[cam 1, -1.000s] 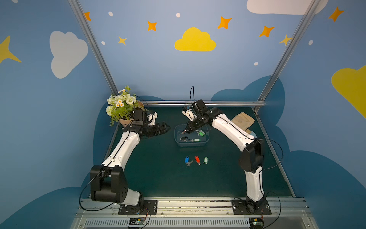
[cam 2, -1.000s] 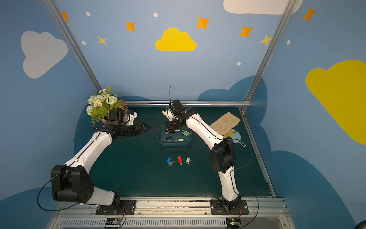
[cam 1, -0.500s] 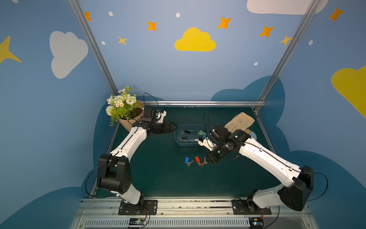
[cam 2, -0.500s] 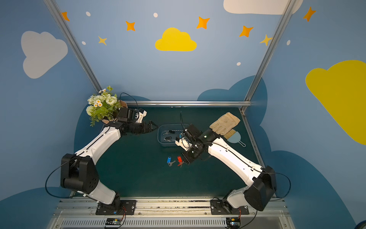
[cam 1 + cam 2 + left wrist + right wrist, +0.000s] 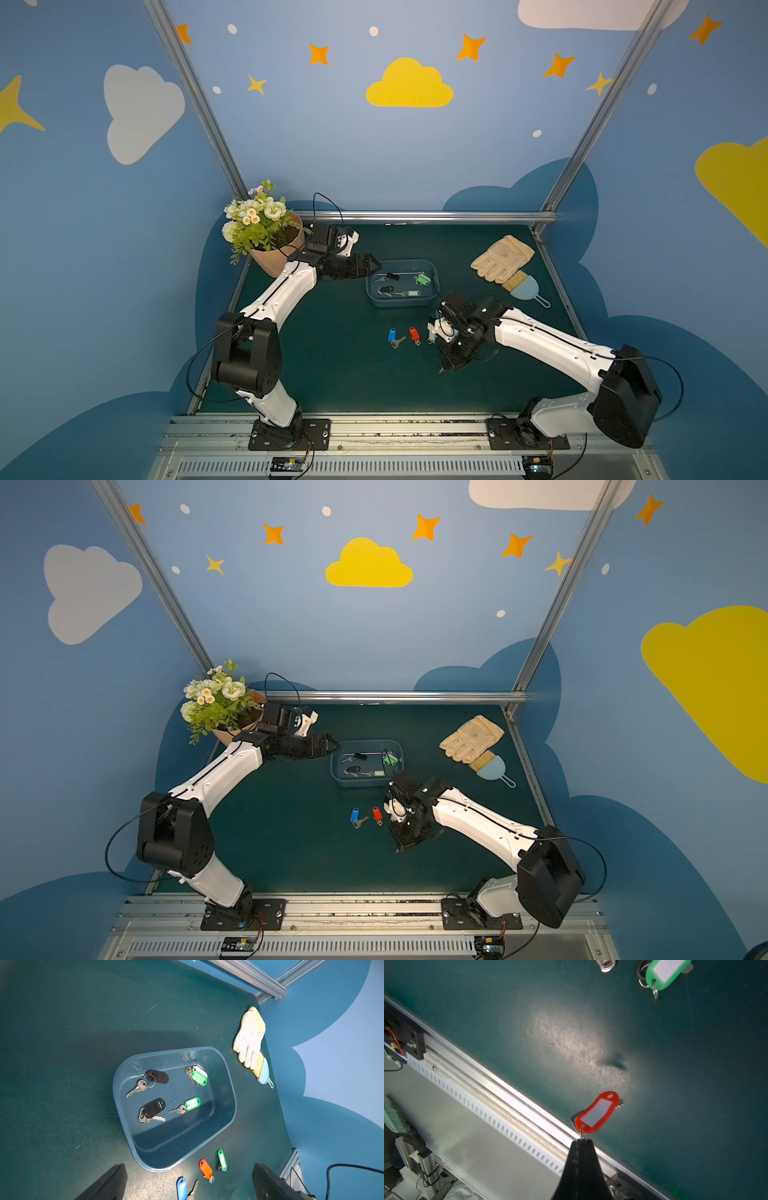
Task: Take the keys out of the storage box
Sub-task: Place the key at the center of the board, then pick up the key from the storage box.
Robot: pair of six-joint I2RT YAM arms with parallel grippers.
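The red-tagged key in my right gripper should be let go on the mat (image 5: 434,368) (image 5: 626,1061) just in front of the pale green-tagged key.
The storage box (image 5: 432,272) (image 5: 116,1093) is a shallow blue-grey tub in mid-table. Inside it lie several keys: two with black tags (image 5: 156,1077) (image 5: 153,1108) and some with green tags (image 5: 193,1103) (image 5: 199,1077). In front of the box, three keys lie on the mat, tagged blue (image 5: 392,334), red (image 5: 412,333) and pale green (image 5: 432,334). My left gripper (image 5: 372,266) (image 5: 189,1167) is open, just off the box's left end. My right gripper (image 5: 444,368) (image 5: 582,1140) is shut on the ring of a red-tagged key (image 5: 599,1112), which hangs over the mat in front of the row.
A peach flower pot (image 5: 276,249) stands at the back left, behind my left wrist. A cream glove (image 5: 503,257) and a small blue brush (image 5: 523,286) lie at the back right. The metal base rail (image 5: 508,1093) runs along the table's front edge.
My right arm has swung from the box to the front of the table, carrying the red-tagged key past the row of keys. My left arm has reached closer to the box's left end.
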